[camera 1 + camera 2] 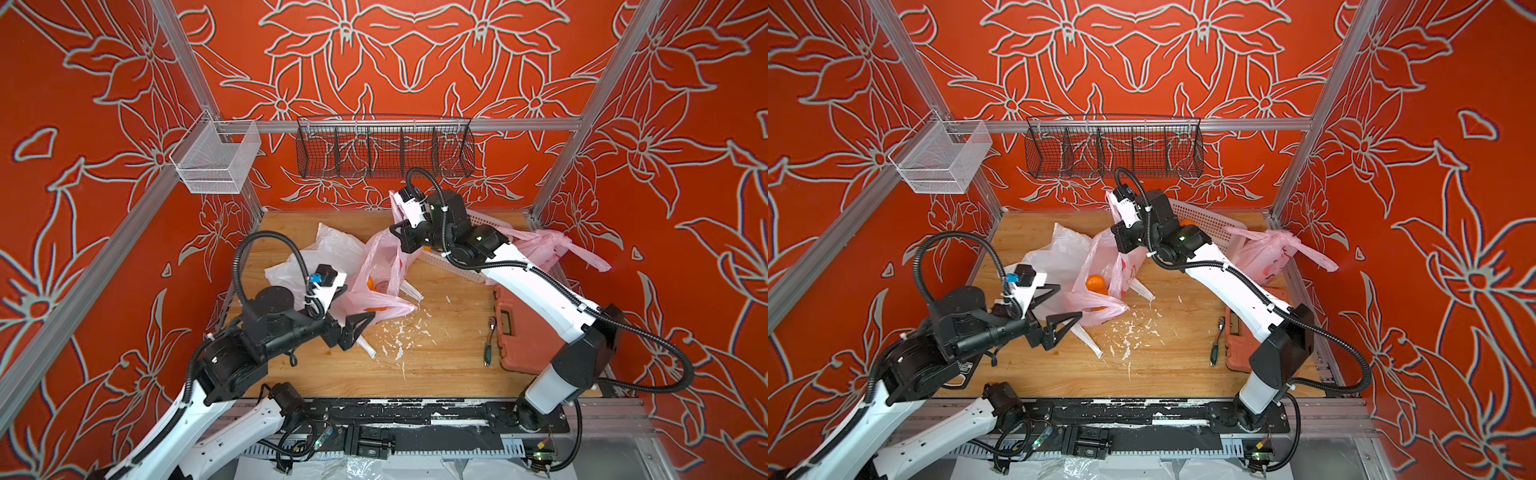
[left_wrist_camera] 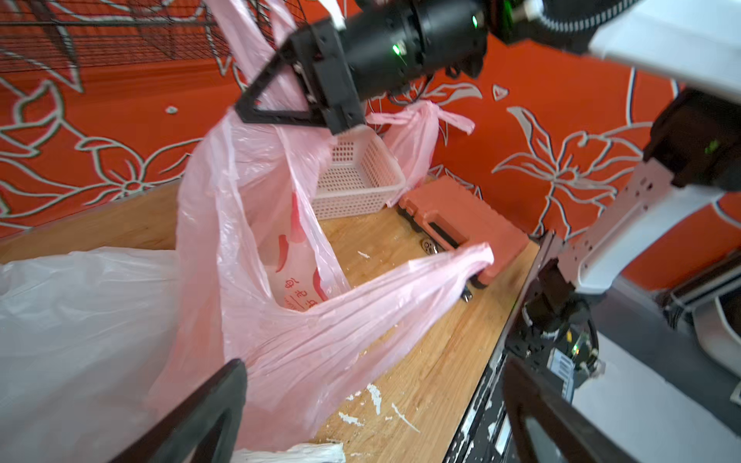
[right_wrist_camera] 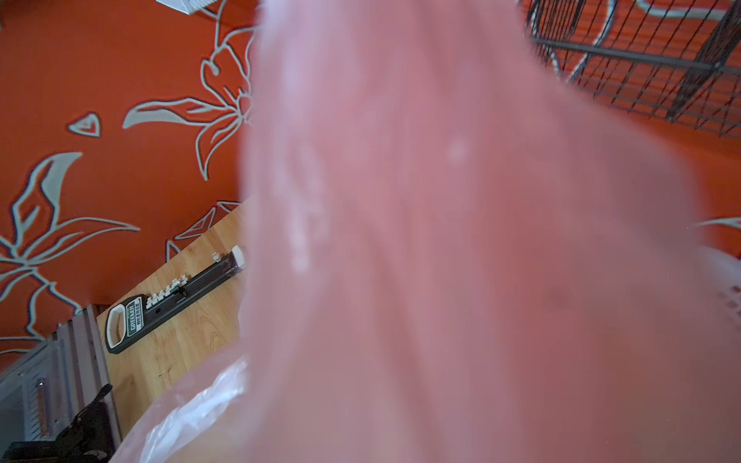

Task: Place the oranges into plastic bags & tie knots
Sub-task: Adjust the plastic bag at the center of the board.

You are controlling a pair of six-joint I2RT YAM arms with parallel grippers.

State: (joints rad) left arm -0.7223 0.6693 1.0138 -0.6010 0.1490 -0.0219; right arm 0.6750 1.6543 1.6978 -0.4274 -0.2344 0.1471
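Observation:
The pink plastic bag's loose near handle (image 1: 397,308) (image 2: 417,287) should be gripped next by my left gripper, which will go there and close, opposite the bag's far handle in my right gripper.
An open pink plastic bag (image 1: 382,266) (image 1: 1100,266) (image 2: 280,248) stands mid-table with oranges (image 1: 1095,282) inside. My right gripper (image 1: 397,232) (image 1: 1116,232) (image 2: 248,112) is shut on its far handle and holds it up; pink film (image 3: 441,240) fills the right wrist view. My left gripper (image 1: 360,300) (image 1: 1071,300) (image 2: 375,362) is open beside the bag's near side, with nothing between its fingers. A white bag (image 1: 328,245) (image 2: 80,320) lies to the left of the pink one. At the back right a second pink bag (image 1: 1266,257) is tied with a knot (image 1: 1289,239).
A white perforated basket (image 1: 1204,216) (image 2: 361,176) under my right arm holds oranges (image 1: 1187,223). An orange tool case (image 1: 519,328) and a ratchet (image 1: 489,340) lie at the right. White scraps (image 1: 399,332) litter the table. A black wire basket (image 1: 384,151) hangs on the rear rail.

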